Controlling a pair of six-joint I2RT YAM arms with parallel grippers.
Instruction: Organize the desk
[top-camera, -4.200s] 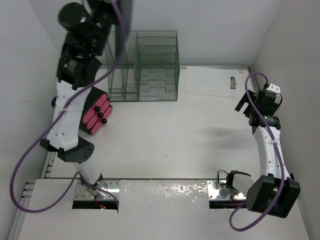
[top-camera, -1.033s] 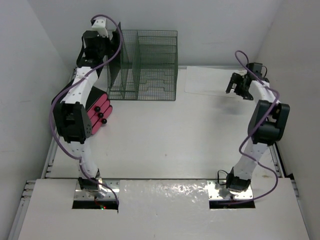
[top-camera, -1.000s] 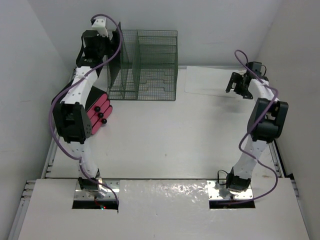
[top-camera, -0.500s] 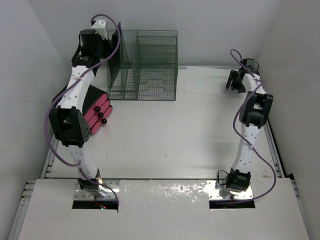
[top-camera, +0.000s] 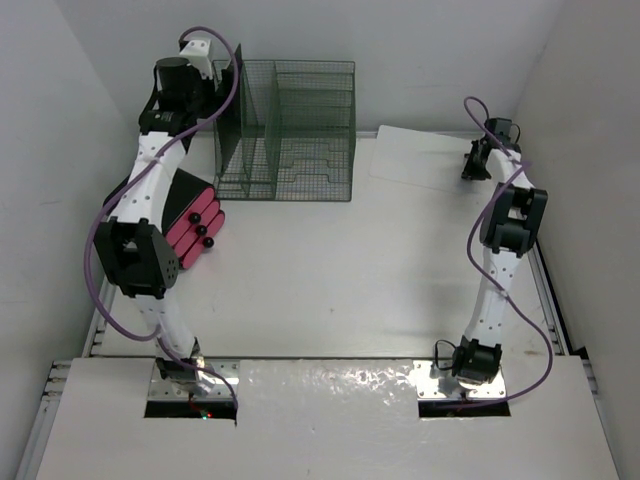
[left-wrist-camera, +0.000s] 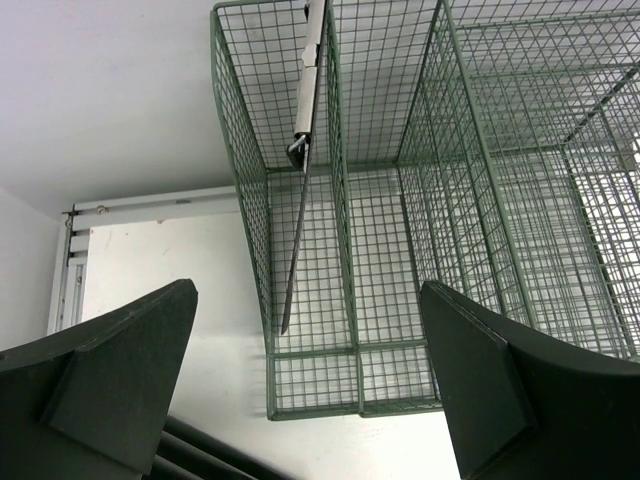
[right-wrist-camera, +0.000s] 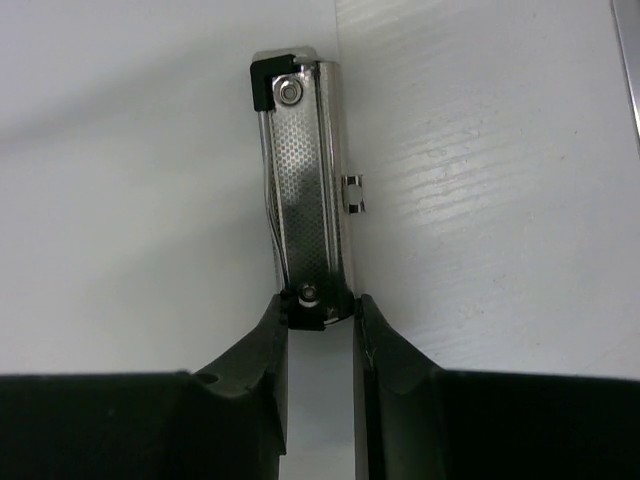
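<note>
The clip is pinched just at its near end by my right gripper, so next I open it and grip closer to the clip's middle (right-wrist-camera: 308, 205) before I drag the white clipboard nearer.
The desk (top-camera: 330, 270) is a white tabletop between white walls. At its far right lies a white clipboard (top-camera: 420, 160) (right-wrist-camera: 480, 200). My right gripper (top-camera: 478, 160) (right-wrist-camera: 322, 312) is shut on the near end of the board's metal clip (right-wrist-camera: 300, 180), one finger touching each side. At the far left my left gripper (left-wrist-camera: 308, 300) hangs open and holds nothing, above the front of a green wire rack (top-camera: 300, 130) (left-wrist-camera: 450, 200). A thin dark clipboard (left-wrist-camera: 305, 150) stands upright in the rack's leftmost slot.
A pink and black case (top-camera: 195, 228) lies at the left edge, beside my left arm. The back wall is close behind the rack, and the right wall is close to my right wrist. Metal rails run along the desk's side edges.
My right jaws have closed from wide open onto the clipboard's clip, after the wrist reached farther back and left. The left arm has moved down a long way.
</note>
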